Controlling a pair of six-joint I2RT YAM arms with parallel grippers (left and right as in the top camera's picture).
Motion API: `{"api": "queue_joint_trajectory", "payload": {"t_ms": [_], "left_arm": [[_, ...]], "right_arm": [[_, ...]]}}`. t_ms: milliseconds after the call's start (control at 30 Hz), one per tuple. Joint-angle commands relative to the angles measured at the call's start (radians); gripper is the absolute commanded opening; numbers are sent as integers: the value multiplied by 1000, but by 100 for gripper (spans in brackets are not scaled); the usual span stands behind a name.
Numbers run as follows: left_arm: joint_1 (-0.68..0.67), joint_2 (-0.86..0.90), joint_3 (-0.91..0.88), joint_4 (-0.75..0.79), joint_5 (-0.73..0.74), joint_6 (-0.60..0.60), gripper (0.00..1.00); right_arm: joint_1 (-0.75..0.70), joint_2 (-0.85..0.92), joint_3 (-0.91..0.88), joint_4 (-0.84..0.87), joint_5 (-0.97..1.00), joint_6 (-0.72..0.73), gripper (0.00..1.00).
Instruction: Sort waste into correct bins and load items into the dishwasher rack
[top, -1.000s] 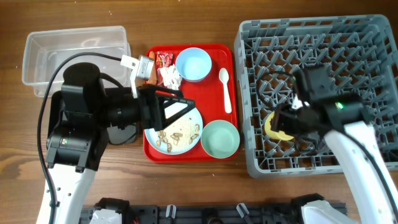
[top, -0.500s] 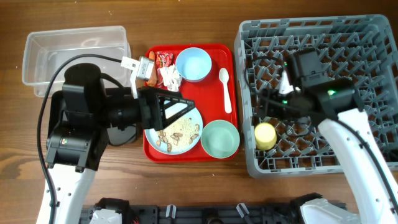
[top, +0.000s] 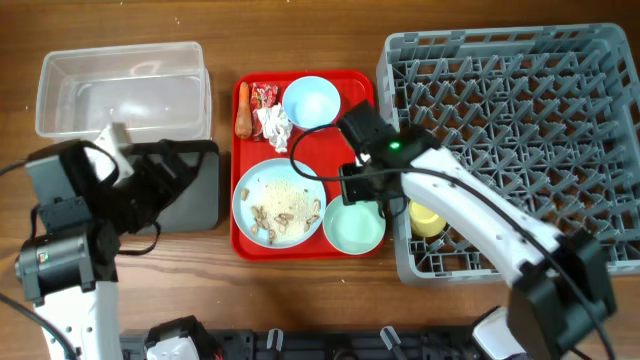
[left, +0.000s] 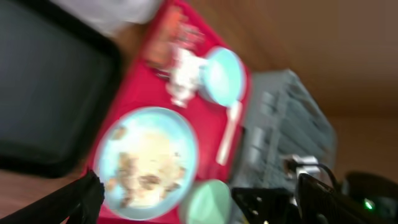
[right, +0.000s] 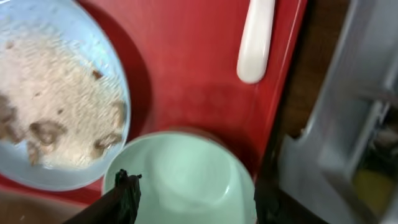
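Note:
The pale green dish is wider than the gap of my open right gripper, so next I pinch the dish's rim on the rack's side (right: 250, 182) before I lift it into the dishwasher rack.
The yellow cup (top: 428, 218) lies in the grey dishwasher rack (top: 520, 120). My right gripper (right: 196, 193) is open and hangs low over the pale green dish (right: 180, 171), its gap narrower than the dish; in the overhead view it (top: 362, 190) is above the dish (top: 352, 228). On the red tray sit the light blue plate (top: 280, 203) with crumbs, the light blue bowl (top: 310, 102), the tissue (top: 272, 125), the red wrapper (top: 264, 95) and the carrot stub (top: 243, 110). The white spoon (right: 257, 37) lies beside the dish. My left gripper (top: 172, 180) is open and empty over the black tray (top: 198, 190).
The clear tub (top: 120, 85) stands at the back left, empty. The red tray (top: 350, 85) lies between the bins and the rack. The right arm stretches across the rack's near left corner. The left wrist view is blurred.
My right gripper let go of the yellow cup in the rack and swung left over the green dish. My left arm pulled back from the plate to the black tray.

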Motion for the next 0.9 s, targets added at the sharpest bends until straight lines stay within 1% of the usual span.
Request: {"api": "queue_joint_trajectory", "payload": {"t_ms": [0, 133, 233, 267, 333, 400, 467, 533, 567, 633, 767, 867], "left_arm": [[41, -9, 6, -28, -148, 5, 100], [41, -8, 6, -29, -151, 5, 100], [41, -8, 6, -29, -151, 5, 100], [41, -8, 6, -29, -151, 5, 100], [41, -8, 6, -29, -151, 5, 100], [41, -8, 6, -29, -151, 5, 100], [41, -8, 6, -29, -151, 5, 100], [41, -8, 6, -29, -151, 5, 100], [41, -8, 6, -29, -151, 5, 100], [41, -8, 6, -29, -151, 5, 100], [41, -8, 6, -29, -151, 5, 100], [41, -8, 6, -29, -151, 5, 100]], "right_arm": [[-2, 54, -5, 6, 126, -23, 60], [-2, 132, -5, 42, 131, -131, 56], [-2, 175, -5, 55, 36, -257, 55], [-2, 183, -5, 55, 17, -287, 50], [-2, 186, -5, 53, 21, -293, 42], [-2, 186, -5, 46, 21, -307, 40], [-1, 185, -5, 34, 21, -300, 40], [-2, 177, -1, 23, 21, -299, 49], [-2, 165, 0, 21, 21, -299, 52], [-2, 118, 0, 20, 21, -299, 53], [-2, 28, 0, -1, 14, -325, 61], [-2, 10, 0, -32, -29, -367, 63]]}}
